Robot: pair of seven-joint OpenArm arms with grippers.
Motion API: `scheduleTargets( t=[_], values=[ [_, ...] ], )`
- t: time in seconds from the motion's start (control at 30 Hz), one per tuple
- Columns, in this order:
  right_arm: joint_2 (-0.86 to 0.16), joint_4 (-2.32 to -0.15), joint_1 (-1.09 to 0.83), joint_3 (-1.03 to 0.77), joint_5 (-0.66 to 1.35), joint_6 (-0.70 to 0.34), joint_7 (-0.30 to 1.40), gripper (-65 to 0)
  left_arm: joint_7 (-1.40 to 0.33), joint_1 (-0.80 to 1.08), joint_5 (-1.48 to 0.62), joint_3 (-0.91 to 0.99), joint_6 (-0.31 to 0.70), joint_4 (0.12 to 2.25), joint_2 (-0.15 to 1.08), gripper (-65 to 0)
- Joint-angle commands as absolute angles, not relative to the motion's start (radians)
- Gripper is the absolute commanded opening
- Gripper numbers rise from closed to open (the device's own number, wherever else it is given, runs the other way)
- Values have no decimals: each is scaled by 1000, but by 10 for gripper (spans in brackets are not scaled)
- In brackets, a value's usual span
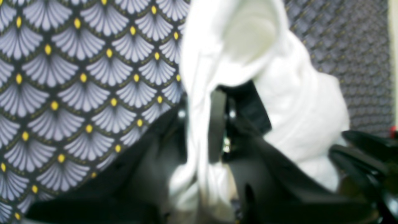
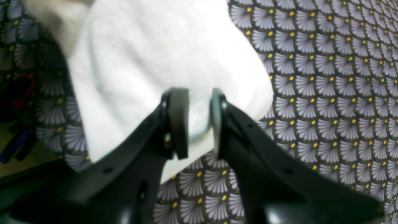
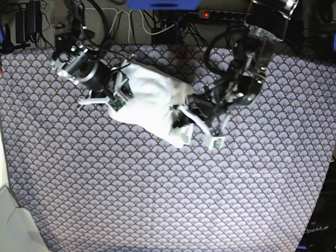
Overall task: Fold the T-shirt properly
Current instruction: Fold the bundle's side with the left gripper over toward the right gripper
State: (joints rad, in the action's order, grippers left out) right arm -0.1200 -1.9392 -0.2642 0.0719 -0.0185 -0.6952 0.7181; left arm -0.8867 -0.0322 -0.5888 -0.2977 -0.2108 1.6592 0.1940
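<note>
My left gripper will release the bunched fold of the T-shirt, setting it down over the rest of the bundle.
The white T-shirt [image 3: 152, 100] lies bunched in a loose heap on the patterned tablecloth; part of a black print shows. My left gripper [image 3: 181, 118] is at the heap's right end. In the left wrist view it [image 1: 205, 130] is shut on a bunched fold of the T-shirt [image 1: 279, 93], which stands up above the jaws. My right gripper [image 3: 125, 88] is at the heap's left end. In the right wrist view it [image 2: 199, 121] has its jaws a little apart over the T-shirt's edge [image 2: 161, 59], with white cloth showing in the gap.
The table is covered by a dark cloth with a grey fan pattern and yellow dots [image 3: 157, 189]. Cables and a power strip [image 3: 226, 14] run along the far edge. A pale surface [image 3: 13, 226] lies at the near left corner.
</note>
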Motion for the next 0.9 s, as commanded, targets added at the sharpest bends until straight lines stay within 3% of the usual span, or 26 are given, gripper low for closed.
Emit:
scheduleTargets(
  t=[0.0,0.23,0.4,0.7,0.87],
  values=[
    [-139,-1959,-260,68,-7,-698,697,-506,-885,-71,-552,-317,-205,1676,173,-645],
    [-179,-1962,-283,-12,-7,-698,691,-506,-897,-120,-110,-536,-203,1658,38,-645],
    [-183,-1962,-286,-154,-7,-698,696,-506,-889,-170,166,-679,-200,1495,-61,-645],
    [-180,-1960,-289,-407,-7,-698,696,-506,-644,-199,354,-765,-197,1310,-73,-645],
    [-182,-1959,-291,-449,-7,-698,696,-506,-576,-249,464,-819,-196,1247,-68,-645]
  ],
)
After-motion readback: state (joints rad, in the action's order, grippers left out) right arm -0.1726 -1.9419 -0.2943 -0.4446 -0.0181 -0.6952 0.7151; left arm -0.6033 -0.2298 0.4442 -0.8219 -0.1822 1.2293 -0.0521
